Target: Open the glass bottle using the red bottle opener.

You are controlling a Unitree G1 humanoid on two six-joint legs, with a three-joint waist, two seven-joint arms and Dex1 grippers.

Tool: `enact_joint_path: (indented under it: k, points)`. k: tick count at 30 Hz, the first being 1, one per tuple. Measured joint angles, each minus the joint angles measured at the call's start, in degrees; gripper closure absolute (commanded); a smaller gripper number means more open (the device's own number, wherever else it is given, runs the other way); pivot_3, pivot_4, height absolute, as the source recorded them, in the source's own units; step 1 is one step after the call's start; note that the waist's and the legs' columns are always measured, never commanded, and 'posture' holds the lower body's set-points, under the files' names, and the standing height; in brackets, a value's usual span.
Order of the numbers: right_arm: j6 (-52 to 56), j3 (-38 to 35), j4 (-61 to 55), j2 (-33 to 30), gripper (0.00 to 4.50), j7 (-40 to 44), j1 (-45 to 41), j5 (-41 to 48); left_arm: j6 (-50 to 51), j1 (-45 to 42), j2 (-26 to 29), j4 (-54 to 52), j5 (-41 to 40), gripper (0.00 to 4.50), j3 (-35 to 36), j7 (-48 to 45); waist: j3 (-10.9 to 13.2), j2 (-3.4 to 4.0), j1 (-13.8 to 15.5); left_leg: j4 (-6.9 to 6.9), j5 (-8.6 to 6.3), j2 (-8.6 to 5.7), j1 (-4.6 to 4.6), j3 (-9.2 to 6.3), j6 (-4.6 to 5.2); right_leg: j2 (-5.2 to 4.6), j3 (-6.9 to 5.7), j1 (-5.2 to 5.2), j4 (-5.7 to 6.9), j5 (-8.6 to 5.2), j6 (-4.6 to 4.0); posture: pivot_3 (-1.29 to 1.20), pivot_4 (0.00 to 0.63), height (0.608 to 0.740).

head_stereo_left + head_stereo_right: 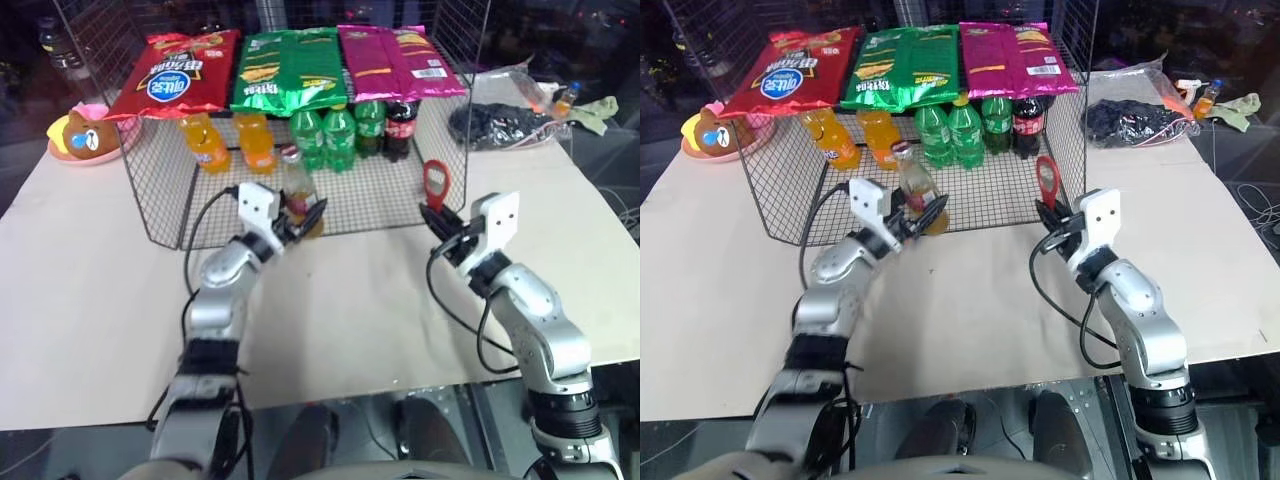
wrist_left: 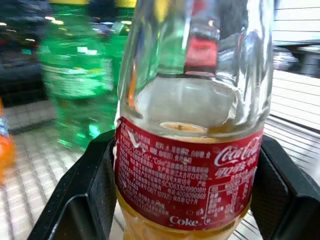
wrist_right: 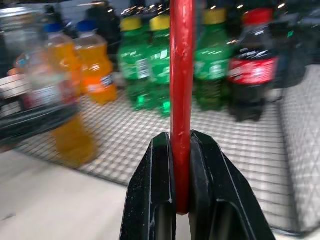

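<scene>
The glass bottle is held by its label in my left gripper, far below the cap, so next I stand it in front of the shelf and grip its neck (image 1: 293,173) before prying.
The glass bottle (image 1: 297,188) holds orange drink, wears a red-and-white label and has a silver cap. My left gripper (image 1: 303,213) is shut on its lower body, holding it upright at the front edge of the wire shelf; up close, black fingers (image 2: 82,200) press both sides of the glass bottle's label (image 2: 187,175). My right gripper (image 1: 435,215) is shut on the handle of the red bottle opener (image 1: 436,182), whose oval head points up. The opener's handle (image 3: 181,100) stands pinched between the right fingers (image 3: 155,195). Bottle and opener are well apart.
The wire mesh shelf (image 1: 380,190) carries orange drink bottles (image 1: 205,142), green soda bottles (image 1: 338,138) and a dark cola bottle (image 1: 403,128), with snack bags (image 1: 290,68) on top. A plush toy on a plate (image 1: 85,135) lies far left, a dark bag (image 1: 500,125) far right.
</scene>
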Motion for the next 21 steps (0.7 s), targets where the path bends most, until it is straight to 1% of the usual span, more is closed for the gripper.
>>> enact_joint_path:
  k: [3,4,5,8,11,18,19,21]
  points:
    - [-1.1,-0.2,1.2,-0.3,4.42,0.8,-0.5,0.0,5.7,5.9,1.7,-10.9,-2.6,1.68,-0.7,-0.5,0.0,0.02,0.0,0.02,0.0,0.0,0.01,0.03,0.0,-0.01,0.04,0.01,0.02,0.0,0.0,0.0,0.15,0.74]
    - [-1.4,-0.3,2.2,-0.6,4.42,1.1,-0.9,-0.1,7.5,8.5,2.0,-16.1,-3.8,1.68,-1.9,-1.0,0.0,0.02,0.0,0.02,0.0,-0.01,0.01,0.04,0.0,-0.02,0.05,0.02,0.0,0.0,0.0,0.0,0.15,0.74]
    - [-1.5,-0.2,2.5,-0.5,4.42,1.2,-1.1,-0.1,8.5,9.4,2.0,-18.3,-4.4,1.68,-2.6,-1.4,0.0,0.02,0.3,0.02,0.0,-0.02,0.01,0.03,0.0,-0.02,0.03,0.03,0.0,0.0,0.0,0.0,0.15,0.74]
    - [-2.1,-0.2,2.9,-0.6,4.42,1.5,-1.4,-0.1,9.3,11.6,2.3,-21.2,-4.7,1.68,-3.2,-1.3,0.0,0.04,0.2,0.0,0.0,0.0,0.04,0.06,0.0,0.0,0.06,0.03,0.0,0.0,0.0,0.0,0.15,0.74]
    - [-2.5,-0.2,4.0,-0.5,4.42,2.1,-1.6,-0.1,9.2,14.2,2.4,-21.6,-2.6,1.68,-5.3,-1.1,0.0,0.06,0.1,-0.02,0.0,0.0,0.06,0.09,0.0,0.02,0.08,0.02,0.01,0.0,0.0,0.0,0.15,0.74]
    - [-2.7,0.5,4.3,0.3,4.42,2.3,-1.6,-0.7,6.4,15.1,1.2,-21.3,-0.6,1.68,-6.4,-0.4,0.0,0.06,0.2,-0.02,0.0,-0.01,0.06,0.1,0.0,0.01,0.08,0.03,0.0,0.0,0.0,0.0,0.15,0.74]
    - [-2.7,0.5,4.3,0.3,4.42,2.3,-1.6,-0.8,6.1,15.1,1.0,-21.2,-0.5,0.65,-6.4,-0.4,0.0,0.06,0.2,-0.02,0.0,-0.01,0.06,0.1,0.0,0.01,0.08,0.03,0.0,0.0,0.0,0.0,0.15,0.74]
    - [-2.7,0.5,4.3,0.4,4.42,2.3,-1.6,-0.8,4.9,15.1,0.6,-21.0,-0.4,0.06,-6.4,-0.4,0.0,0.06,0.2,-0.02,0.0,-0.01,0.07,0.1,0.0,0.01,0.08,0.03,0.0,0.0,0.0,0.0,0.15,0.74]
